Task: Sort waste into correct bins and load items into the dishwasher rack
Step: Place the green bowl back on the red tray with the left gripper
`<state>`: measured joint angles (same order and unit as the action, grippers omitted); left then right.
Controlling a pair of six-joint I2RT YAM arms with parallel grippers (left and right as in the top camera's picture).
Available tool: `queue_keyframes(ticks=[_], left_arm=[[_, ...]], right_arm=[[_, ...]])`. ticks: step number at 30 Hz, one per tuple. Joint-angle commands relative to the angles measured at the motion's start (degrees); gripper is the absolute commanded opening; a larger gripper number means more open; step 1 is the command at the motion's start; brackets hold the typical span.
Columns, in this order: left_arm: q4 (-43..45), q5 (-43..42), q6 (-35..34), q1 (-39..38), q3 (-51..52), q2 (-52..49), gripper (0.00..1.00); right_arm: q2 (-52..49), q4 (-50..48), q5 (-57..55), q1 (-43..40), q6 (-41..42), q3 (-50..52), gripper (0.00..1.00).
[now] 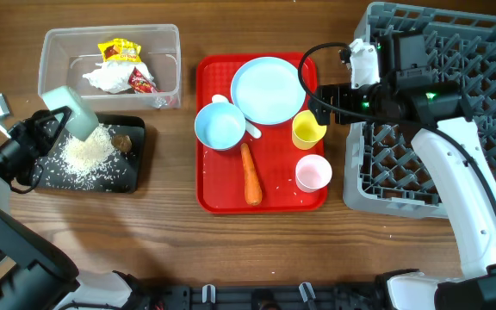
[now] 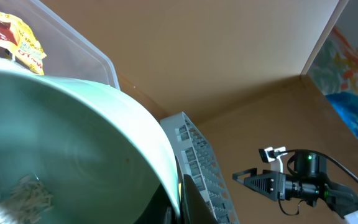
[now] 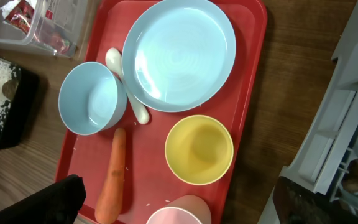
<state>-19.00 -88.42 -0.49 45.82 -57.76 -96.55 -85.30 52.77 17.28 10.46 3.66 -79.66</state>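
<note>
The robot's left gripper will release the mint bowl on the red tray [image 1: 221, 173] next to the carrot, in front of the blue bowl.
My left gripper [image 1: 56, 125] is shut on the rim of a light green bowl [image 1: 72, 110] and holds it tilted over the black bin [image 1: 133, 176]. Loose rice [image 1: 89, 155] and a brown lump [image 1: 120, 142] lie in that bin. In the left wrist view the bowl [image 2: 73, 143] fills the lower left of the frame, with a few grains [image 2: 27, 190] inside. My right gripper [image 1: 321, 102] is open and empty above the red tray [image 1: 222, 194], over the yellow cup [image 3: 199, 149] and pink cup [image 3: 179, 214]. The plate [image 3: 179, 53], second bowl [image 3: 91, 98] and carrot [image 3: 112, 177] lie on the tray.
The clear bin [image 1: 58, 39] at the back left holds a yellow wrapper [image 1: 119, 52], white tissue [image 1: 106, 77] and a red wrapper [image 1: 142, 82]. The grey dishwasher rack [image 1: 403, 176] stands at the right. A white spoon [image 3: 126, 87] lies between bowl and plate.
</note>
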Motion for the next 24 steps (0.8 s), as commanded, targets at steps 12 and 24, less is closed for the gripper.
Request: queue_keyframes(ticks=[12, 24], left_arm=[[15.61, -1.92, -19.32, 0.37, -0.98, -0.2, 0.04], [21.68, -0.7, -19.52, -15.82, -0.98, 2.91, 0.04]], right_arm=[[-0.66, -0.15, -0.79, 0.02, 1.05, -0.48, 1.0], [-0.66, -0.17, -0.76, 0.02, 1.05, -0.48, 1.0]])
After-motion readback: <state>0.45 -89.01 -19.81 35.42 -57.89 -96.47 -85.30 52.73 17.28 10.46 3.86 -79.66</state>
